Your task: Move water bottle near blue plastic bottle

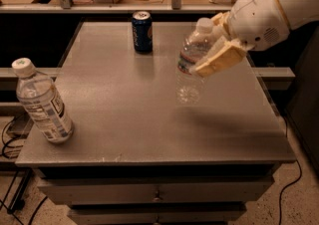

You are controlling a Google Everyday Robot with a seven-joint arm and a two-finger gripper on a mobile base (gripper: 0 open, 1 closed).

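Note:
I need to set the water bottle down with my gripper on the grey table (81, 130), against the inner side of the blue plastic bottle.
The water bottle (191, 62), slim and clear with a white cap and a narrow label band, is held tilted just above the grey table (124, 114), right of its middle. My gripper (212, 45) is shut on the bottle's upper part, its tan fingers (219, 58) on either side, with the white arm coming in from the upper right. The blue plastic bottle (42, 102), wider with a tall white label, stands at the table's front left corner, far from the gripper.
A dark blue soda can (142, 31) stands at the back middle of the table. A shelf with boxes runs behind the table. Drawers sit below the front edge (154, 158). Cables lie on the floor at left and right.

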